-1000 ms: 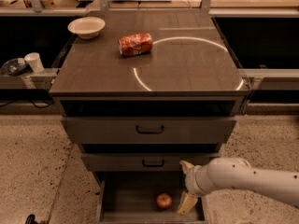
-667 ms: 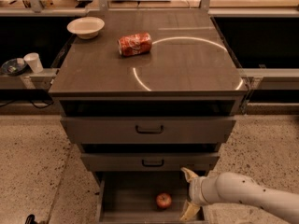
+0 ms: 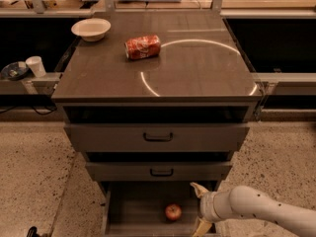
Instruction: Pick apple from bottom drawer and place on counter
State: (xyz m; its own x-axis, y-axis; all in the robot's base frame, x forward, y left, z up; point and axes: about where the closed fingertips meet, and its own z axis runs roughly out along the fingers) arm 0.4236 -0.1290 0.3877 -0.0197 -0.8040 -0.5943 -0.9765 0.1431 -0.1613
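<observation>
The robot's gripper should next go to the middle of the small red apple (image 3: pixel 174 212) in the open bottom drawer and close there.
The small red apple (image 3: pixel 173 212) lies on the grey floor of the open bottom drawer (image 3: pixel 138 209), a little right of its middle. My gripper (image 3: pixel 200 207) is at the drawer's right side, just right of the apple and apart from it. Its two tan fingers are spread wide, one (image 3: pixel 198 189) pointing up and back, the other (image 3: pixel 202 227) down at the drawer's front edge. It holds nothing. The counter (image 3: pixel 197 68) is the dark cabinet top above, with a bright ring reflection.
A crushed red soda can (image 3: pixel 143 47) lies on the counter, left of centre. A white bowl (image 3: pixel 91 29) sits at its back left corner. Two wider drawers with black handles (image 3: pixel 158 137) are closed above the bottom drawer. A white cup (image 3: pixel 35 65) stands on the left ledge.
My arm and gripper have moved lower and a little toward the drawer's front. The apple has not moved.
</observation>
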